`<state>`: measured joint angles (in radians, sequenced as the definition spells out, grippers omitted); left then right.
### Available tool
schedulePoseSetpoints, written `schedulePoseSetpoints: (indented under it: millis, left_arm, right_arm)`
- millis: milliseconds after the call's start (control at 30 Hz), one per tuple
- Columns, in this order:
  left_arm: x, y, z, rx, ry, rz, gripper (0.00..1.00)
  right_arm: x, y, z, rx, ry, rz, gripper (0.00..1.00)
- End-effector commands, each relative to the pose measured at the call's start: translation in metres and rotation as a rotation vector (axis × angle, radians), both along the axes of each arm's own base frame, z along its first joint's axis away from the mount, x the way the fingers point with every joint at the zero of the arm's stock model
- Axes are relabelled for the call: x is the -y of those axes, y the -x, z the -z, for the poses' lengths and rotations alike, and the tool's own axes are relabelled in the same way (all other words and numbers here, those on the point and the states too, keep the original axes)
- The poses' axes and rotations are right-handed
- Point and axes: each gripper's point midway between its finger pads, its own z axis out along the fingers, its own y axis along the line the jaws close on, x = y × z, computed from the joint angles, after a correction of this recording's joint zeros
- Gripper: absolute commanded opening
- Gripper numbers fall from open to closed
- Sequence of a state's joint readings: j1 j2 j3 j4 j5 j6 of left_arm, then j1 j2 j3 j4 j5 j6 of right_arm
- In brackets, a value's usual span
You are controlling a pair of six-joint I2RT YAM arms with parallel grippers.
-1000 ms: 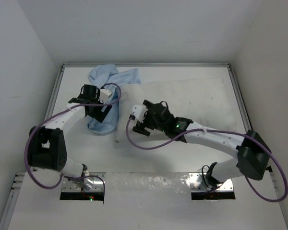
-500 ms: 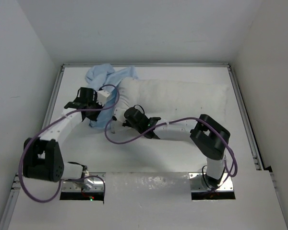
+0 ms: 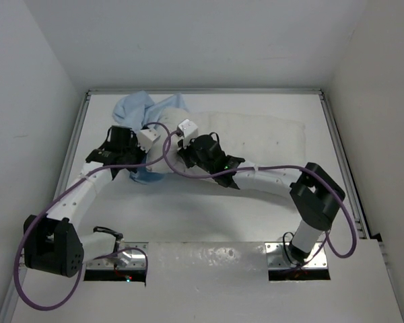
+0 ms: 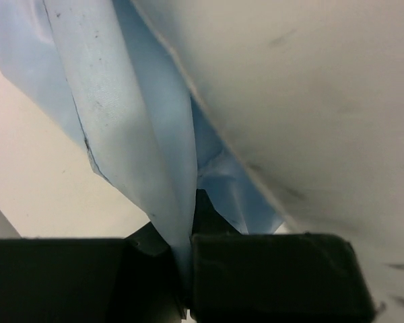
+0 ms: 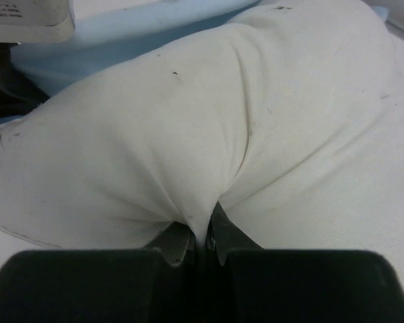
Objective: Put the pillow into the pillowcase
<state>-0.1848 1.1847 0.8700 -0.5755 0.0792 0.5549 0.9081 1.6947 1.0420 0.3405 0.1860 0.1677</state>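
Next, my right gripper opens, backs away and grabs the pillow's back edge (image 3: 217, 114), because the pillow bunches up where it pinches the pillow beside the pillowcase.
The white pillow (image 3: 256, 138) lies across the back of the table, its left end against the light blue pillowcase (image 3: 138, 108). My left gripper (image 3: 124, 158) is shut on a fold of the pillowcase (image 4: 121, 134); the blue cloth runs down between its jaws, and the pillow (image 4: 310, 101) fills the right of that view. My right gripper (image 3: 188, 145) is shut on a pinch of the pillow (image 5: 209, 134) near its left end, the fabric gathered into the jaws. The pillowcase (image 5: 135, 33) shows as a blue strip behind the pillow in the right wrist view.
White walls enclose the table on three sides, with a metal rail (image 3: 205, 90) along the back. Purple cables (image 3: 195, 178) loop from both arms over the table. The arm bases (image 3: 118, 259) sit at the near edge.
Both grippers have shut, the left on the pillowcase and the right on the pillow. The right gripper moved toward the back left to the pillow's left end; the pillowcase bunched up.
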Motion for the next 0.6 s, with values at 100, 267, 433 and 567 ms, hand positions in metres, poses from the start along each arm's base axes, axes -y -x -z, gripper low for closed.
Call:
schedulePoseSetpoints:
  millis: [100, 267, 433, 567]
  left_arm:
    - [0.03, -0.016, -0.042, 0.099, 0.142, 0.06, 0.0]
    - [0.054, 0.003, -0.064, 0.06, 0.239, 0.188, 0.0]
    - [0.078, 0.026, -0.075, 0.006, 0.326, 0.306, 0.01]
    - [0.088, 0.034, -0.06, -0.062, 0.304, 0.357, 0.02]
  right_arm:
    - [-0.062, -0.011, -0.012, -0.084, -0.286, -0.026, 0.0]
    - [-0.065, -0.036, 0.026, -0.16, -0.383, 0.13, 0.0]
    - [-0.066, -0.06, 0.03, -0.2, -0.458, 0.229, 0.0]
    - [-0.062, -0.076, 0.016, -0.179, -0.533, 0.305, 0.0]
